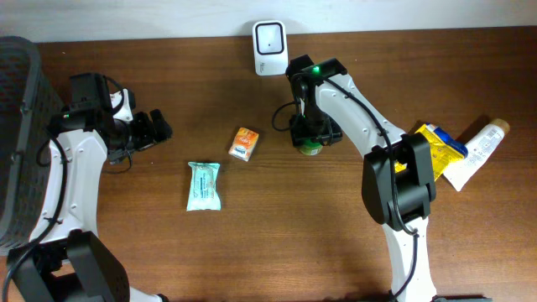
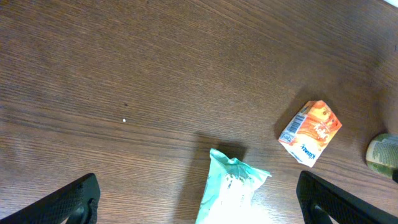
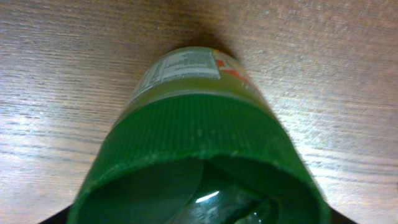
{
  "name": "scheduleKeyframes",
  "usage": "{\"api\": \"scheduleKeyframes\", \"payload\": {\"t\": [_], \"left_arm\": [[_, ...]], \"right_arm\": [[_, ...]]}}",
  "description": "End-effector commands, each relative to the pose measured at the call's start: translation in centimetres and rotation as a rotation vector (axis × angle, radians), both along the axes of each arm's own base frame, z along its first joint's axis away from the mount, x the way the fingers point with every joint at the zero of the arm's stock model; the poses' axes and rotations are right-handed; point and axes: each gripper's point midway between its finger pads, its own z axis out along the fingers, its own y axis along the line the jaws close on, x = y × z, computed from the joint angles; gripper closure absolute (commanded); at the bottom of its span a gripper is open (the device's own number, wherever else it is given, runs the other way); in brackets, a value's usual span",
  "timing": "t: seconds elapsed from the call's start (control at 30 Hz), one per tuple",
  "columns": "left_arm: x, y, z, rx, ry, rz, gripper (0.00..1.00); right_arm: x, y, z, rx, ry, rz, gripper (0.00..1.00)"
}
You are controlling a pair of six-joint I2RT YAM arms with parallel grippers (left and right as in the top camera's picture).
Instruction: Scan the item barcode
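My right gripper will open, rise a little and close on the lid's sides (image 3: 273,143) before I lift to scan, as the jar's green lid sits too deep in it.
A jar with a green ribbed lid (image 3: 193,143) and a printed label stands on the wooden table, filling the right wrist view. My right gripper (image 1: 312,132) sits straight down over it, hiding all but a green edge of the jar (image 1: 310,150). Its fingers are cut off at the bottom corners of the wrist view, so their hold on the lid does not show. The white barcode scanner (image 1: 269,38) stands at the back edge. My left gripper (image 1: 156,127) hovers at the left, open and empty, with its fingers (image 2: 71,200) spread wide above bare wood (image 2: 233,186).
A small orange carton (image 1: 244,143) and the teal wipes pack (image 1: 204,185) lie mid-table. A yellow packet (image 1: 442,144) and a white tube (image 1: 475,151) lie at the right. A dark mesh basket (image 1: 17,126) stands at the left edge.
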Motion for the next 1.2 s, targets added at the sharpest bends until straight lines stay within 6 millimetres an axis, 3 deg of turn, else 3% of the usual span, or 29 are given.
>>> {"api": "scheduleKeyframes", "payload": {"t": [0.0,0.1,0.2,0.37,0.63,0.77,0.9,1.1,1.17], "left_arm": [[-0.1,0.1,-0.7,0.000,0.018,0.002,0.01],[-0.1,0.1,-0.7,0.000,0.018,0.002,0.01],[-0.1,0.1,-0.7,0.000,0.018,0.002,0.01],[-0.1,0.1,-0.7,0.000,0.018,0.002,0.01],[-0.1,0.1,-0.7,0.000,0.018,0.002,0.01],[-0.1,0.1,-0.7,0.000,0.018,0.002,0.01],[-0.1,0.1,-0.7,0.000,0.018,0.002,0.01],[-0.1,0.1,-0.7,0.000,0.018,0.002,0.01],[-0.1,0.1,-0.7,0.000,0.018,0.002,0.01]], "right_arm": [[-0.7,1.4,0.0,0.115,0.056,-0.038,0.42],[-0.5,2.2,0.3,0.220,0.079,-0.070,0.51],[1.8,0.6,0.2,0.232,0.012,-0.094,0.52],[3.3,-0.3,0.2,0.253,-0.049,0.014,0.33],[3.0,0.7,0.0,0.178,-0.072,0.079,0.23],[4.9,-0.8,-0.1,0.058,-0.162,0.111,0.17],[5.9,-0.6,0.0,0.062,-0.204,0.135,0.01],[6.1,0.4,0.1,0.115,-0.212,0.137,0.01],[6.6,0.6,0.1,0.117,-0.235,0.138,0.13]]}}
